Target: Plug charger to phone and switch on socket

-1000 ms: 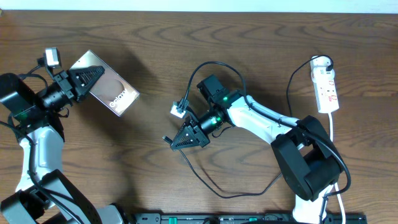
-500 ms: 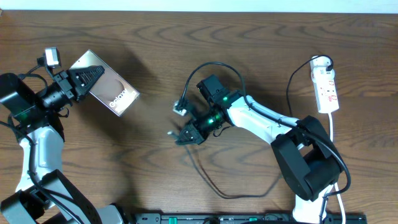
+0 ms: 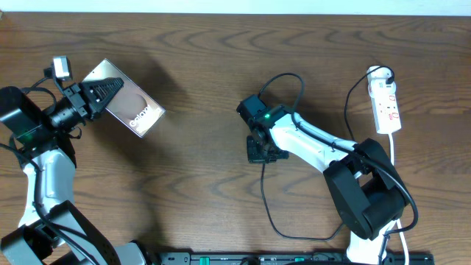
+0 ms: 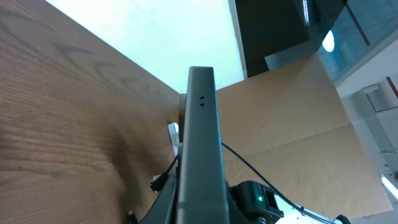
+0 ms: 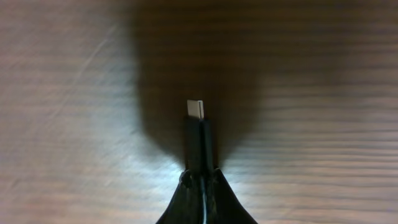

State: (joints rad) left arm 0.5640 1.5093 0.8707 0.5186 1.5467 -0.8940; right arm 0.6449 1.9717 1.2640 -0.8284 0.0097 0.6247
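The charger's metal tip lies broadside across my right gripper's fingers, so I need to loosen them and hold the charger's body (image 5: 199, 142) with the metal tip edge-on before it meets the phone.
The phone (image 3: 135, 112), bronze-brown with white lettering, is held above the table at the left, my left gripper (image 3: 109, 94) shut on its near end. In the left wrist view the phone (image 4: 200, 137) stands edge-on between the jaws of that gripper (image 4: 198, 210). My right gripper (image 3: 258, 152) hangs at mid-table, pointing down at the wood. It is shut on the charger (image 5: 199, 140), whose metal tip (image 5: 195, 110) sticks out past the fingers of the gripper (image 5: 200, 176). The charger's thin black cable (image 3: 263, 197) trails toward the front edge. The white socket (image 3: 386, 99) lies at the far right.
A white cord (image 3: 394, 158) runs from the socket down the right side, and a black plug (image 3: 384, 73) sits at its far end. The right arm's base (image 3: 364, 199) stands at the front right. A black rail (image 3: 294, 258) lines the front edge.
My right gripper has drawn back to the right and turned from pointing left to pointing down at the table, carrying the charger and its cable along. The left arm and phone have not moved.
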